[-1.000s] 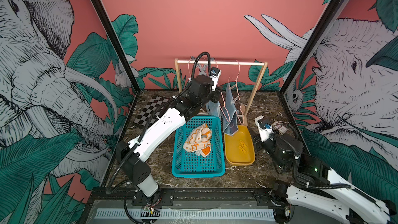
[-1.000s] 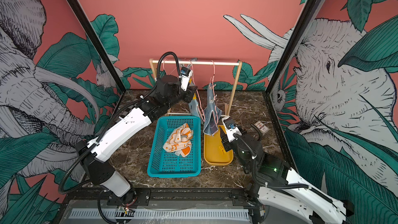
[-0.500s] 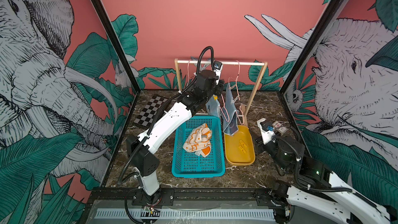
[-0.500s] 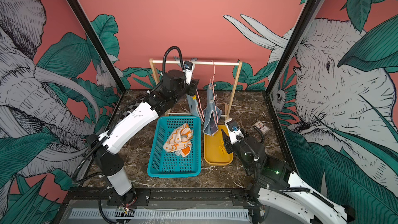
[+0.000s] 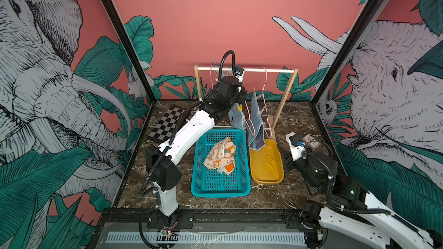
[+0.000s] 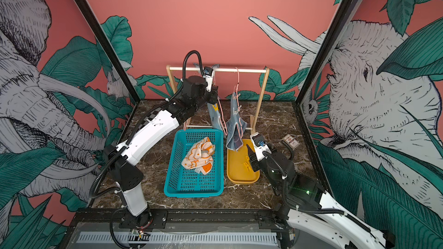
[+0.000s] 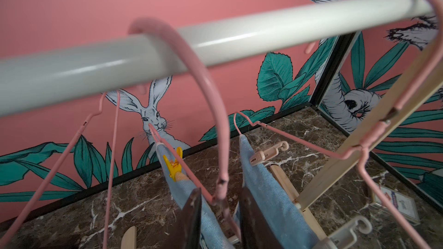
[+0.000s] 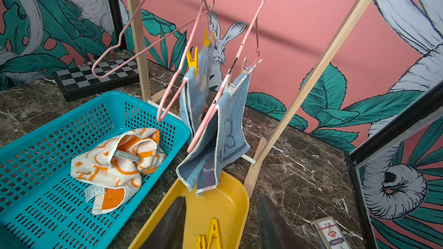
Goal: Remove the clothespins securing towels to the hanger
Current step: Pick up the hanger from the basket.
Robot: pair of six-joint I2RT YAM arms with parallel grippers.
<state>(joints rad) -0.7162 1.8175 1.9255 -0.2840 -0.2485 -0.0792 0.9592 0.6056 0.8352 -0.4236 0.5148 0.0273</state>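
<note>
I should open my left gripper's fingers, which sit loose below the hanger's twisted neck, then close them on the neck (image 7: 222, 190) and lift the hook off the rail.
Two light blue towels (image 8: 196, 97) (image 8: 230, 125) hang on pink wire hangers (image 7: 191, 56) from the rack's rail (image 5: 263, 70). Yellow clothespins (image 8: 193, 61) (image 7: 173, 164) hold one towel and pale tan clothespins (image 8: 244, 68) (image 7: 266, 152) hold the other. My left gripper (image 7: 219, 189) (image 5: 241, 93) is up at the nearer hanger. Its jaws stand narrowly apart on either side of the twisted neck, with a gap showing. My right gripper (image 8: 221, 197) (image 6: 251, 159) is open and empty, high above the right side of the yellow tray (image 8: 230, 202) where loose yellow clothespins (image 8: 211, 235) lie.
A white and orange towel (image 5: 219, 155) lies crumpled in the teal basket (image 5: 199, 183) beside the tray. An empty pink hanger (image 8: 115, 44) hangs at the rail's left end. A checkerboard (image 5: 167, 125) lies at the back left and a small card box (image 5: 311, 143) at the right.
My left arm has reached further back to the hanger under the rail, and its jaws have narrowed around the hanger's neck. The right arm has hardly moved.
</note>
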